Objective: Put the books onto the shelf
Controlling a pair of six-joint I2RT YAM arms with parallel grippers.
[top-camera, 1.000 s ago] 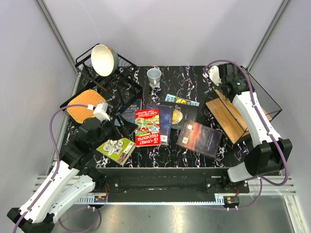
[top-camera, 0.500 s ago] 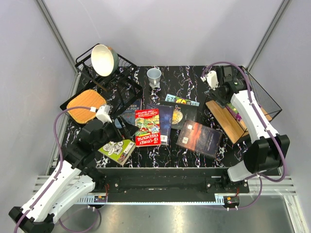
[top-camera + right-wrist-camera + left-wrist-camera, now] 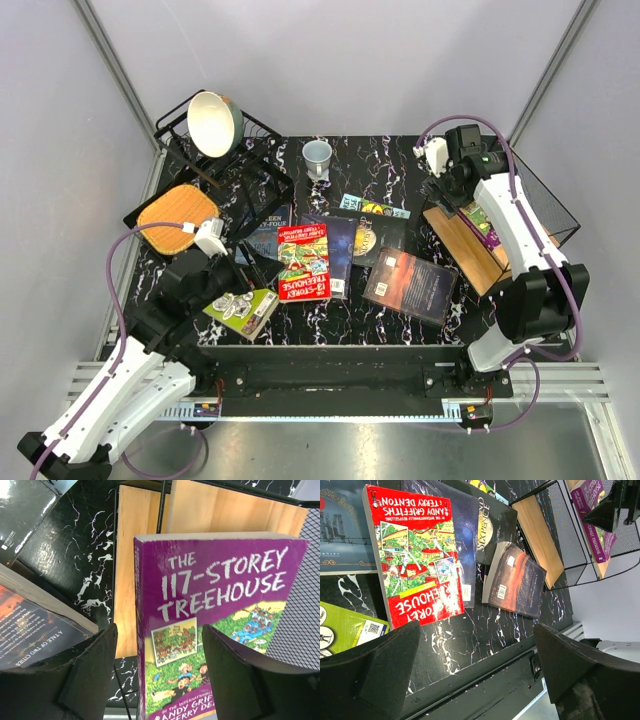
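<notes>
My left gripper is going to the red book's long page edge (image 3: 280, 268) (image 3: 382, 575) next. It should close there around the middle, on the side toward the lime green book.
A purple book (image 3: 215, 630) lies flat on the shelf (image 3: 135, 555) at the table's right (image 3: 455, 240). My right gripper (image 3: 159, 626) is open around it, and a gap shows at its spine. In the top view the right gripper (image 3: 452, 195) hovers just left of this book (image 3: 481, 222). Flat on the table lie a red book (image 3: 304, 262), a lime green book (image 3: 240, 310), a dark brown book (image 3: 410, 285), a black book with a gold disc (image 3: 372, 235) and a blue-grey book (image 3: 268, 232). My left gripper (image 3: 255, 268) hangs open and empty over the table (image 3: 476, 625), between the lime green and red (image 3: 412, 555) books.
A black wire dish rack (image 3: 250, 175) with a cream bowl (image 3: 215, 122) stands at the back left. An orange-brown cutting board (image 3: 177, 213) lies beside it. A grey cup (image 3: 317, 155) sits at the back centre. Black mesh (image 3: 550, 205) borders the shelf on the right.
My right gripper has opened and let go of the purple book, which now lies flat on the shelf, and it has drawn back a little. The left arm has shifted slightly nearer.
</notes>
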